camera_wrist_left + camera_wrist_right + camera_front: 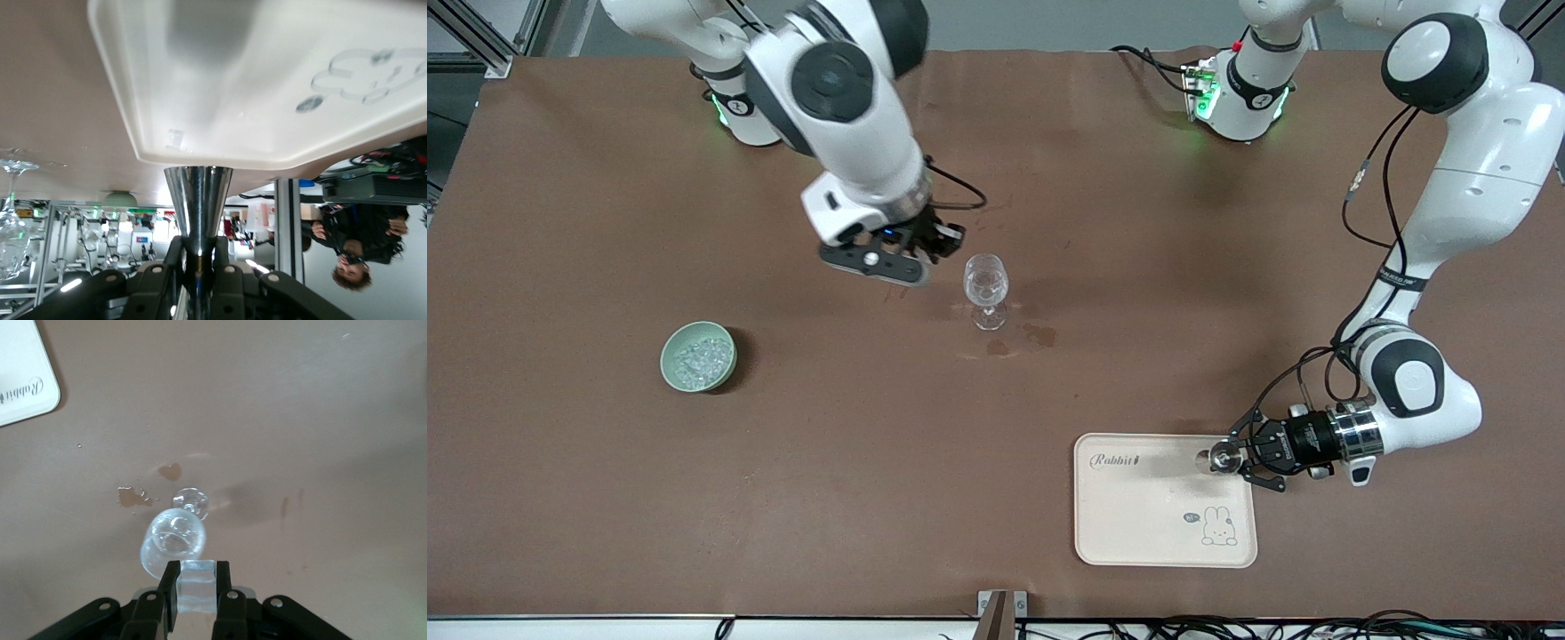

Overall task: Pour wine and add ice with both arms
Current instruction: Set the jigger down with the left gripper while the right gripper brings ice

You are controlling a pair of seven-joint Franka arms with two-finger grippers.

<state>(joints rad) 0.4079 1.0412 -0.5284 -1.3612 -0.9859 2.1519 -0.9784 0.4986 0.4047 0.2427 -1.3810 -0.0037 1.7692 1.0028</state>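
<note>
The small steel measuring cup, now held upright over the tray's edge, will be put down by my left gripper on the cream tray [1205, 469] [201, 92], nearer to my base than the rabbit print.
A clear wine glass [985, 284] stands mid-table; it also shows in the right wrist view [172, 540]. My right gripper [935, 242] hovers beside the glass rim, shut on a clear ice cube [197, 587]. Small dark wet spots of wine [1040, 335] mark the brown cloth by the glass foot. A green bowl [698, 356] holds a heap of ice [701, 360]. My left gripper [1234, 459] is shut on a small steel measuring cup [198, 200], held upright over the tray's edge.
A cream tray [1165, 524] with a rabbit print lies near the front camera, toward the left arm's end. The green bowl sits toward the right arm's end. Cables and a bracket run along the table's near edge.
</note>
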